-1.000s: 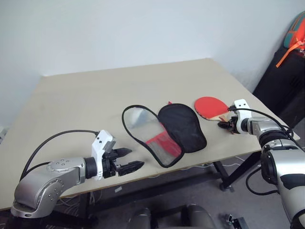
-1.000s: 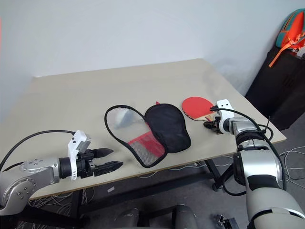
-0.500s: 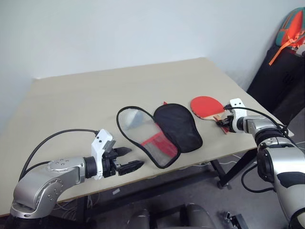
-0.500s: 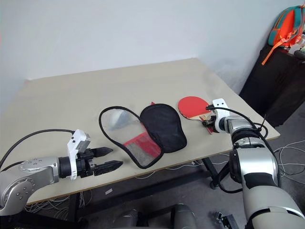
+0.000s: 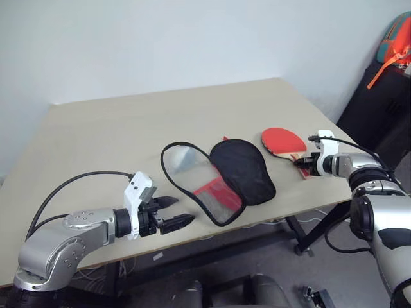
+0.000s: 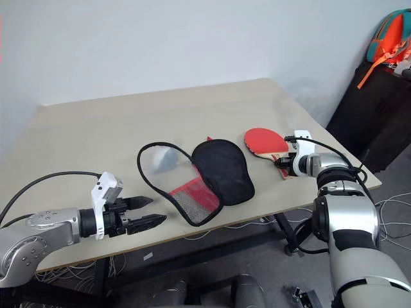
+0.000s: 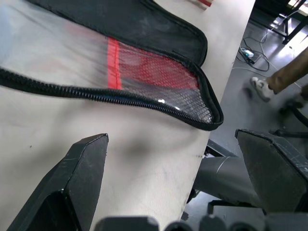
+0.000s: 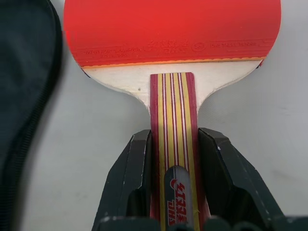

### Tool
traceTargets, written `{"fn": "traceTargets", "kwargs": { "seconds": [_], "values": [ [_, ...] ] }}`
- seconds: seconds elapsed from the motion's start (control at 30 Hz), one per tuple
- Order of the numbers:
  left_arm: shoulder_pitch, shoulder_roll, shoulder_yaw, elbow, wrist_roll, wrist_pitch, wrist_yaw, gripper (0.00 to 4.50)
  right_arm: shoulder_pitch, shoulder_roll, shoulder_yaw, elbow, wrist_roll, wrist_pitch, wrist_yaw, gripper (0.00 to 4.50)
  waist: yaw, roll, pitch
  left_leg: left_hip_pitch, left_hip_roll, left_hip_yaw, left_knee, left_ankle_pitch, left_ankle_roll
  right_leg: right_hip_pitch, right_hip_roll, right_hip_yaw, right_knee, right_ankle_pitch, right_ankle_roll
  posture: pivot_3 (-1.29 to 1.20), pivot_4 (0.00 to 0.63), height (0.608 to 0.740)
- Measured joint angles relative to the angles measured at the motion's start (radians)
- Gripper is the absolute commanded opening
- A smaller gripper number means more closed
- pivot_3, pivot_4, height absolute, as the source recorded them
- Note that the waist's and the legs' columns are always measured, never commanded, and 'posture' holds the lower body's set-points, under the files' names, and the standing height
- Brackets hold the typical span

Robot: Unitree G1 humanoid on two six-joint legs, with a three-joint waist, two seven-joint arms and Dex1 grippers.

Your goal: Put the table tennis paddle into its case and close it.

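I should release the table tennis paddle with my right gripper inside the black half of the unzipped case [image 5: 241,167]. The paddle is still held above the table to the right of the case.
The table tennis paddle [image 5: 281,140] is held red face up just above the table near the table's right edge, its striped wooden handle [image 8: 173,120] pointing toward me. My right gripper [image 8: 174,144] is shut on that handle, one black finger on each side. The case [image 5: 243,169] lies unzipped and spread flat in the middle of the table, with the black half on the right and the clear and red mesh half [image 5: 199,183] on the left. My left gripper [image 5: 171,213] hovers open just off the table's front edge, short of the mesh half's zip rim [image 7: 144,98], with nothing between its fingers.
The beige table [image 5: 128,122] has bare room behind and to the left of the case. A dark cabinet with an orange and teal bag [image 5: 398,42] stands at the far right. A person's shoe [image 7: 262,89] is on the floor past the table's edge.
My right gripper's fingers have closed on the paddle's handle, and the hand has risen slightly. The left arm has stayed still. The camera has shifted a little.
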Motion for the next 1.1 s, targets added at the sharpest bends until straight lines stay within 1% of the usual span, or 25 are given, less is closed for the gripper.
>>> {"fn": "traceTargets", "kwargs": {
  "seconds": [0.1, 0.23, 0.33, 0.4, 0.47, 0.57, 0.7, 0.87, 1.1],
  "values": [
    [-0.020, -0.003, -0.026, 0.022, 0.007, -0.004, -0.010, 4.50, 0.061, -0.004, 0.004, -0.208, 0.027, 0.102, 0.037, 1.10, -0.001, 0.000, 0.000, 0.000, 0.001, 0.000, -0.001, 0.000, 0.000, -0.001, 0.001, 0.000, 0.000, 0.000, 0.000, 0.00, 0.000, 0.724],
    [-0.054, -0.006, -0.047, 0.044, 0.014, -0.011, -0.023, 4.50, 0.191, 0.023, 0.004, -0.556, 0.091, 0.312, 0.033, 1.10, -0.001, 0.000, 0.000, -0.001, 0.001, 0.000, -0.001, 0.000, 0.000, -0.003, 0.001, 0.002, 0.001, 0.000, 0.000, 0.00, 0.000, 0.724],
    [-0.079, -0.008, -0.074, 0.065, 0.018, -0.014, -0.036, 4.50, 0.261, 0.089, 0.003, -0.777, 0.147, 0.463, -0.007, 1.10, -0.001, 0.000, 0.000, -0.002, 0.001, 0.000, -0.001, 0.000, 0.000, -0.005, 0.001, 0.002, 0.002, 0.001, -0.001, 0.00, 0.000, 0.724],
    [-0.096, -0.008, -0.083, 0.080, 0.023, -0.016, -0.044, 4.50, 0.277, 0.147, -0.002, -0.877, 0.182, 0.541, -0.047, 1.10, 0.000, 0.000, 0.000, -0.002, 0.001, 0.001, -0.001, 0.000, 0.000, -0.005, 0.001, 0.002, 0.002, 0.001, -0.001, 0.00, 0.000, 0.724],
    [-0.117, -0.008, -0.097, 0.100, 0.030, -0.022, -0.055, 4.50, 0.285, 0.220, -0.016, -0.946, 0.200, 0.577, -0.105, 1.10, 0.000, 0.000, 0.000, -0.002, 0.001, 0.002, 0.000, 0.000, 0.000, -0.005, 0.001, 0.001, 0.002, 0.001, -0.001, 0.00, 0.000, 0.724],
    [-0.126, -0.009, -0.101, 0.120, 0.040, -0.033, -0.065, 4.50, 0.306, 0.303, -0.029, -0.989, 0.223, 0.580, -0.181, 1.10, 0.004, 0.000, -0.001, -0.003, 0.001, 0.002, -0.001, 0.000, 0.000, -0.004, 0.000, 0.000, 0.001, 0.001, -0.001, 0.00, 0.000, 0.724],
    [-0.127, -0.009, -0.105, 0.134, 0.052, -0.038, -0.075, 4.50, 0.355, 0.362, -0.042, -0.996, 0.226, 0.585, -0.267, 1.10, 0.008, -0.001, -0.001, -0.004, 0.001, 0.002, -0.001, 0.000, 0.000, -0.005, 0.000, 0.000, 0.001, 0.001, -0.001, 0.00, 0.000, 0.724],
    [-0.112, -0.004, -0.103, 0.134, 0.055, -0.045, -0.087, 4.50, 0.396, 0.380, -0.049, -1.023, 0.243, 0.609, -0.315, 1.10, 0.002, -0.001, -0.001, -0.003, 0.001, 0.003, -0.002, 0.000, -0.001, -0.006, 0.001, 0.000, 0.001, 0.001, -0.001, 0.00, 0.000, 0.724],
    [-0.071, 0.011, -0.086, 0.122, 0.054, -0.045, -0.088, 4.50, 0.437, 0.388, -0.019, -1.067, 0.259, 0.606, -0.345, 1.10, 0.000, -0.001, -0.001, -0.003, 0.001, 0.003, -0.002, 0.001, -0.002, -0.006, 0.001, 0.000, 0.001, 0.001, -0.002, 0.00, 0.000, 0.724]
  ]
}}
